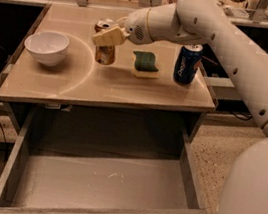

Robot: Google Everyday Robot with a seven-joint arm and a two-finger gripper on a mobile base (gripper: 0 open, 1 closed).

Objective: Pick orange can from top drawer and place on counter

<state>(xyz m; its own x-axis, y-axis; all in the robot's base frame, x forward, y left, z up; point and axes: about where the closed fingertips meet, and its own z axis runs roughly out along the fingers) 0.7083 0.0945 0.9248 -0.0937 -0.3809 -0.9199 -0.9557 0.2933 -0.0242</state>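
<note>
My gripper will set the orange can down on the counter [100,70] between the white bowl and the green sponge.
The orange can [104,53] is held upright just above the beige counter [102,86], left of the middle, between the white bowl and the green sponge. My gripper [108,37] is shut on the orange can, its tan fingers clamped around the can's upper part; the white arm reaches in from the right. The can's silver top shows just behind the fingers. The top drawer [104,183] is pulled wide open below the counter and its flat grey bottom is bare.
A white bowl [46,47] sits at the counter's left. A green sponge [146,64] lies right of the orange can. A blue Pepsi can [188,63] stands near the right edge. Dark shelves flank the cabinet.
</note>
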